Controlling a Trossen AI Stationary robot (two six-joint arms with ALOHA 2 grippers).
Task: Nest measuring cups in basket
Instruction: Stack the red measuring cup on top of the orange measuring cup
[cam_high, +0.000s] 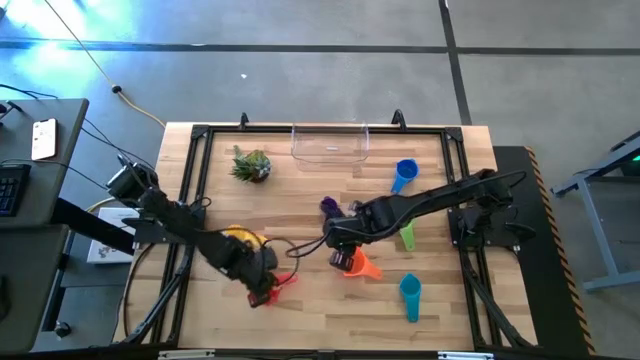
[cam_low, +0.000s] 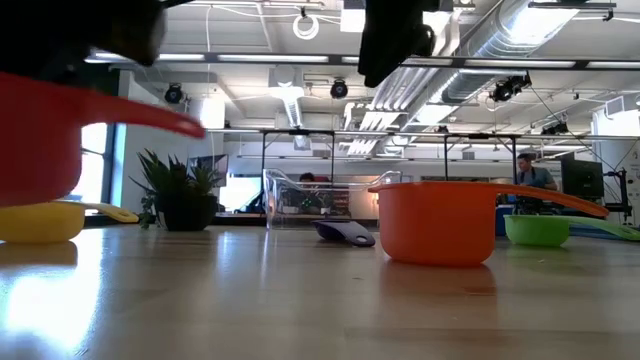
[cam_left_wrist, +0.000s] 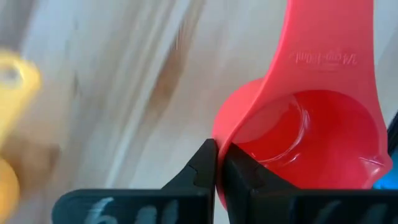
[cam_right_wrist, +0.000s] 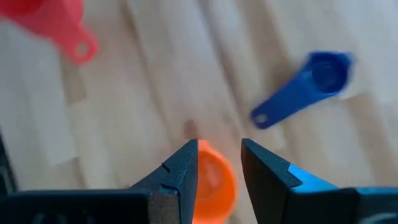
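Next, I release the red cup, lifted near the table's front, from my left gripper on the table (cam_high: 297, 273) between the yellow and orange cups.
My left gripper (cam_high: 268, 290) is near the table's front left and is shut on the red cup (cam_high: 285, 280), which is lifted in the low view (cam_low: 40, 130). My right gripper (cam_high: 338, 250) hangs open above the orange cup (cam_high: 358, 264), which rests on its base on the table (cam_low: 440, 220). Its fingers (cam_right_wrist: 186, 165) stand over the cup without touching it. The yellow cup (cam_high: 243, 237), purple cup (cam_high: 328, 206), green cup (cam_high: 407, 237), blue cup (cam_high: 403, 175) and teal cup (cam_high: 411, 297) lie on the table. The clear basket (cam_high: 330, 142) stands at the far edge. My left gripper pinches the red cup's bowl rim (cam_left_wrist: 225, 140), beside where the handle joins. One finger is inside the bowl and one outside. The cup hangs clear of the table with its open side up, and its handle (cam_low: 150, 115) sticks out roughly level.
A small green plant (cam_high: 251, 164) stands at the far left of the table. The purple cup (cam_right_wrist: 305, 90) lies just beyond the orange cup. A black frame (cam_high: 200, 135) runs around the tabletop. People and desks show in the room behind.
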